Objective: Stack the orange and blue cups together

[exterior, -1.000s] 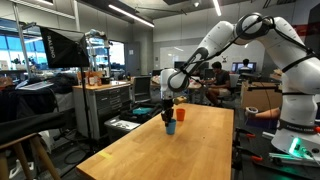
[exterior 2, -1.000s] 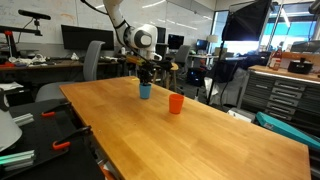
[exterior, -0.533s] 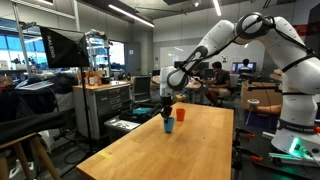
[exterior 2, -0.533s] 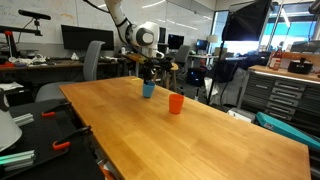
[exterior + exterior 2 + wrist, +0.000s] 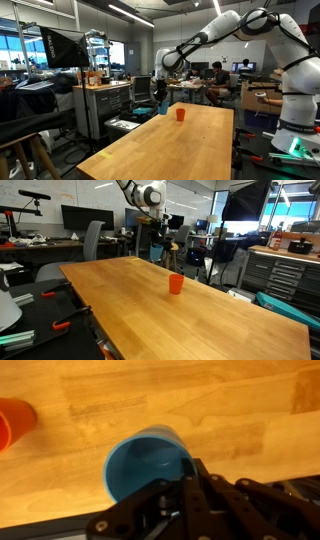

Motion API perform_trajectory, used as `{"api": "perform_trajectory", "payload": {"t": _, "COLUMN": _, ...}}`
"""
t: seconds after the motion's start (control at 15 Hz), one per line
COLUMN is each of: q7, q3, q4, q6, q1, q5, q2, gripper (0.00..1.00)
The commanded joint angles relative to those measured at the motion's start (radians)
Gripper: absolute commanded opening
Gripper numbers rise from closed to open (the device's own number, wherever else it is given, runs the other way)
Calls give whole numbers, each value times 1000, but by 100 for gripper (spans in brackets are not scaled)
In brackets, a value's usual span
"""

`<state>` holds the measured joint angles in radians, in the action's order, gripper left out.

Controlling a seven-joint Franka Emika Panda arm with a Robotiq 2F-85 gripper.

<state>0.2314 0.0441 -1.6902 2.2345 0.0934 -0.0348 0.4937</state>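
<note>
My gripper has the blue cup. It will let go of the cup inside the upright orange cup (image 5: 180,113) (image 5: 8,426) on the wooden table.
The blue cup (image 5: 148,462) hangs in my gripper (image 5: 190,488), whose fingers are shut on its rim, one inside and one outside. In both exterior views the gripper (image 5: 160,96) (image 5: 156,232) holds the blue cup (image 5: 162,108) (image 5: 153,250) well above the far end of the wooden table (image 5: 170,150) (image 5: 180,320). The orange cup (image 5: 181,114) (image 5: 176,284) stands upright on the table, apart from the blue cup. In the wrist view the orange cup (image 5: 14,422) shows at the left edge.
A grey cabinet (image 5: 105,105) with items on top stands beside the table. Monitors (image 5: 80,218) and an office chair (image 5: 92,240) stand behind the table's far end. A tool chest (image 5: 285,275) is off to one side.
My gripper has risen off the table with the blue cup in it and moved away from the orange cup. The orange cup has not moved.
</note>
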Motion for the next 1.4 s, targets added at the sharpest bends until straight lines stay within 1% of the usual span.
{"api": "perform_trajectory", "payload": {"t": 0.0, "q7": 65, "q3": -60, "q4": 81, "q6": -70, "q1": -3, "q5": 29, "q2": -40, "gripper": 1}}
{"api": "perform_trajectory", "payload": {"t": 0.2, "q7": 102, "q3": -120, "q4": 84, "q6": -75, "q1": -21, "q5": 77, "q2": -61, "gripper": 1}}
{"api": "perform_trajectory", "payload": {"t": 0.4, "q7": 148, "q3": -172, "q4": 46, "q6": -90, "q1": -33, "q5": 138, "q2": -70, "gripper": 1}}
{"api": "perform_trajectory", "payload": {"t": 0.6, "q7": 183, "q3": -205, "q4": 3, "q6": -117, "q1": -48, "q5": 184, "q2": -73, "gripper": 1}}
{"api": "perform_trajectory", "payload": {"t": 0.93, "q7": 192, "q3": -215, "q4": -77, "q6": -104, "q1": -72, "q5": 199, "q2": -63, "gripper": 1}}
{"api": "perform_trajectory", "payload": {"t": 1.13, "q7": 168, "q3": -210, "q4": -111, "q6": -55, "q1": -88, "q5": 190, "q2": -50, "gripper": 1}}
{"api": "perform_trajectory", "payload": {"t": 1.33, "q7": 167, "q3": -201, "q4": -110, "q6": 7, "q1": -98, "q5": 161, "q2": -26, "gripper": 1}}
